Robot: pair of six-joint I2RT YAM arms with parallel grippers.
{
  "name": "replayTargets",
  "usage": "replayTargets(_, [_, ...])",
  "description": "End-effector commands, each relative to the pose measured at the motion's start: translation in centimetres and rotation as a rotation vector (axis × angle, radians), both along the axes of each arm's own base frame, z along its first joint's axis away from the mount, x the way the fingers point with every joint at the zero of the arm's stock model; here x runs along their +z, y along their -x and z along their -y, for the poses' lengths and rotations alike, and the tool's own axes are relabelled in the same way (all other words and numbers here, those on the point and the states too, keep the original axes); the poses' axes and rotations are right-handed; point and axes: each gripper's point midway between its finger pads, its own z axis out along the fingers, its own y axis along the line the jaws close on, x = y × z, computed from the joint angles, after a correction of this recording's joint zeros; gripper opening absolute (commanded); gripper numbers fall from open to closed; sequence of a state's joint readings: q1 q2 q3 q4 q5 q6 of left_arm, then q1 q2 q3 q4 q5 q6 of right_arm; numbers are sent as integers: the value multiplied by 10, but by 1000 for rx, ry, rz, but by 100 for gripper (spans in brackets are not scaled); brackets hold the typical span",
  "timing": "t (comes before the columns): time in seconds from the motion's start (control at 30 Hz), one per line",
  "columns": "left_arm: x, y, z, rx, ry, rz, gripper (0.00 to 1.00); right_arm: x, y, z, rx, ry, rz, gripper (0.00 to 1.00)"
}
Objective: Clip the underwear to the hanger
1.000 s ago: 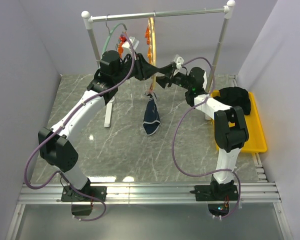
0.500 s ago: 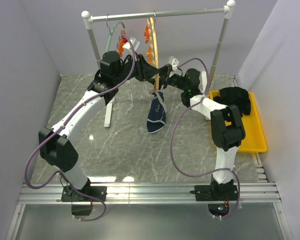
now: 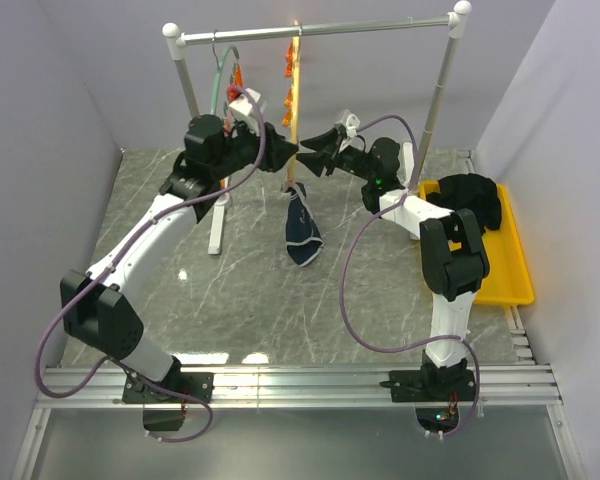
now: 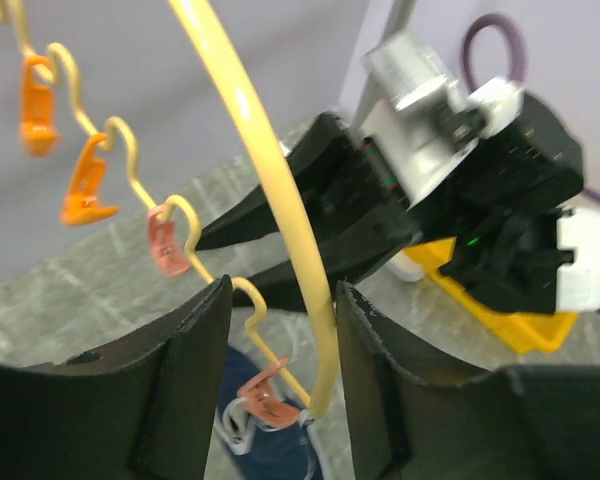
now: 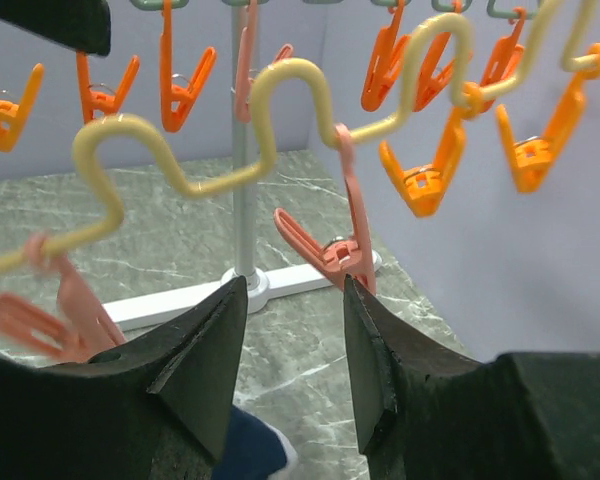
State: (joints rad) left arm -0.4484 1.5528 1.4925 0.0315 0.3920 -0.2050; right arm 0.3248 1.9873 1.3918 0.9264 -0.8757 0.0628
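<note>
The underwear hangs from the lowest clip alone while my left gripper is around the yellow arc, so that gripper should leave the arc and take the next clip up (image 4: 166,242).
The yellow hanger (image 3: 295,85) hangs by its hook from the rail, with orange clips (image 3: 287,97) along it. The navy underwear (image 3: 300,228) hangs from the lowest clip at the hanger's bottom end. My left gripper (image 3: 288,150) is open with the hanger's yellow arc (image 4: 270,190) between its fingers, just above the clip (image 4: 265,405) that pinches the underwear (image 4: 275,455). My right gripper (image 3: 308,160) faces it from the right, open and empty (image 5: 295,290). A pink clip (image 5: 330,250) hangs just beyond its right fingertip, under the wavy yellow bar (image 5: 280,90).
A white rack with a rail (image 3: 380,24) and a foot (image 3: 217,225) stands at the back. A green hanger (image 3: 220,75) hangs left of the yellow one. A yellow tray (image 3: 505,270) at the right holds a black clothing pile (image 3: 470,195).
Both grippers and the hanger's lower end have shifted left. The underwear has swung back left with it and hangs straighter. The left arm has drawn back to the left.
</note>
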Motion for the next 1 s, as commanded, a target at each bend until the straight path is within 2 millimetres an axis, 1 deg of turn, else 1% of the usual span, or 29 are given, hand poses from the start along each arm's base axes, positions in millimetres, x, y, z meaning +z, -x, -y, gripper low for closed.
replayTargets(0.0, [26,9,-30,-40,-10,148,54,33,-3,1,-7,-39,87,50])
replayTargets(0.07, [28,9,-35,-65,8,128,57,34,-3,0,-8,-42,88,50])
replayTargets(0.13, [25,5,-40,-63,-1,122,56,36,-4,0,-5,-45,87,50])
replayTargets(0.23, [32,-3,-47,-37,-26,170,54,36,-6,-1,-5,-48,82,50])
replayTargets(0.27, [37,-4,-49,-36,-23,183,54,36,-6,-1,-7,-47,81,50])
replayTargets(0.33, [31,-7,-45,-59,-42,163,52,35,-7,-2,-6,-46,80,50])
replayTargets(0.37, [34,-6,-43,-78,-39,169,48,34,-6,-2,-5,-43,80,51])
replayTargets(0.4, [31,-8,-41,-84,-33,151,46,34,-6,-2,-6,-41,81,51])
replayTargets(0.47, [33,-10,-39,-85,-18,143,39,34,-7,0,-11,-39,82,51])
replayTargets(0.5, [30,-12,-35,-93,-10,123,37,34,-6,1,-13,-37,85,51])
replayTargets(0.53, [35,-11,-32,-104,-4,128,36,33,-5,0,-10,-35,84,51])
replayTargets(0.57, [32,-12,-28,-115,-4,116,32,33,-4,1,-12,-32,82,51])
replayTargets(0.63, [36,-7,-16,-144,2,119,28,32,-2,3,-10,-29,84,52])
replayTargets(0.7, [35,-4,-2,-170,11,109,26,31,0,6,-15,-24,85,52])
replayTargets(0.73, [38,-2,3,-181,15,115,24,32,1,7,-16,-22,87,52])
replayTargets(0.77, [35,-3,9,-193,18,104,19,30,2,8,-18,-16,79,52])
replayTargets(0.8, [35,1,19,-215,23,101,17,30,1,11,-23,-13,84,52])
replayTargets(0.83, [39,2,22,-222,30,106,15,31,2,14,-23,-12,84,53])
replayTargets(0.87, [34,0,29,-233,40,85,10,30,4,15,-21,-9,79,53])
replayTargets(0.93, [40,2,39,-257,61,88,5,32,4,21,-31,-3,84,53])
replayTargets(0.97, [34,-1,43,-259,72,59,5,31,6,23,-32,1,81,54])
